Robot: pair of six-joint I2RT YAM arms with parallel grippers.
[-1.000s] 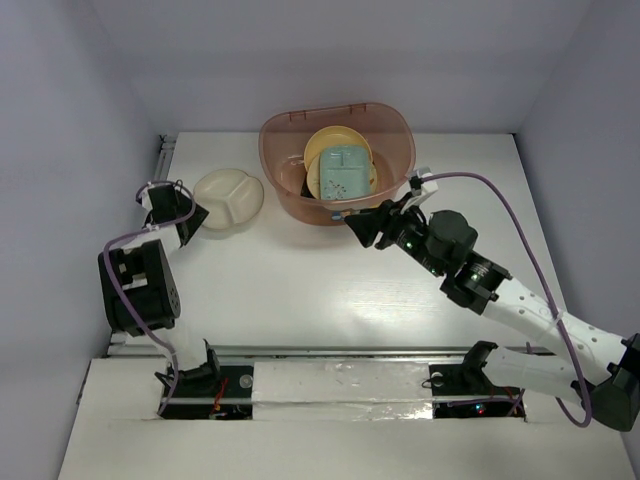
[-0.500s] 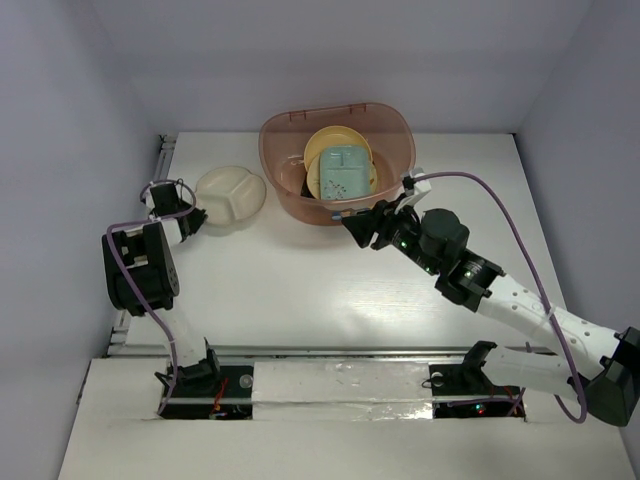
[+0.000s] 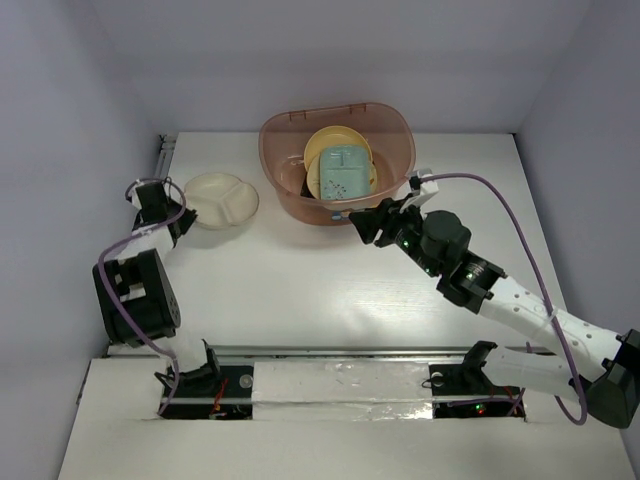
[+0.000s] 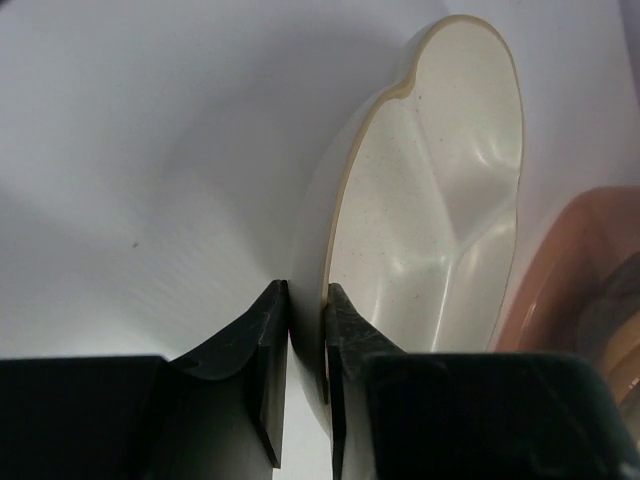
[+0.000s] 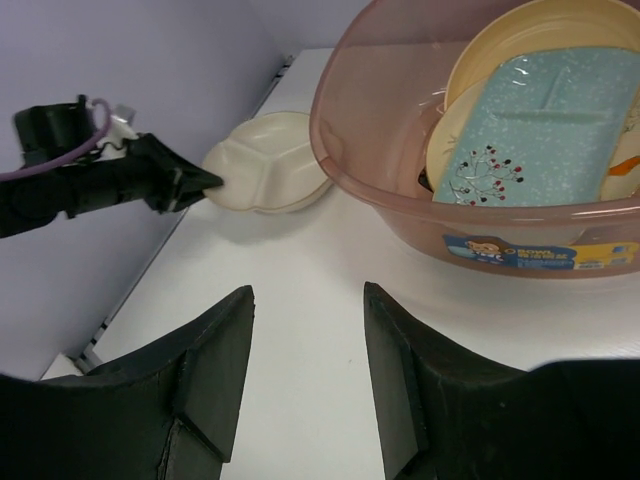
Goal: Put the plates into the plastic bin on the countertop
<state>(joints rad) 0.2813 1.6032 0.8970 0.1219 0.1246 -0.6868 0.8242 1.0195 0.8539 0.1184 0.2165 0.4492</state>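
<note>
My left gripper is to set the cream divided plate on top of the mint-green plate [image 3: 336, 166] in the plastic bin and let go of it there.
The cream divided plate [image 3: 222, 197] is held just above the white countertop [image 3: 300, 285], left of the plastic bin [image 3: 282, 200]. My left gripper [image 3: 180, 209] is shut on the plate's left rim; in the left wrist view its fingers [image 4: 345, 330] clamp the rim of the plate [image 4: 440, 200]. The bin [image 5: 380, 190] holds the mint-green plate [image 5: 545, 115] leaning on a yellow round plate [image 5: 500, 40], with a cream round rim [image 5: 438, 140] and something dark below. My right gripper [image 5: 308, 300] is open and empty, in front of the bin [image 3: 372, 222].
A metal rail [image 3: 163, 150] runs along the countertop's left edge, close to my left arm. Grey walls close in the back and both sides. The right arm's purple cable [image 3: 510, 215] loops over the right half of the countertop.
My left gripper has risen a little, and the cream divided plate has come up with it. My right gripper has edged slightly right, still open.
</note>
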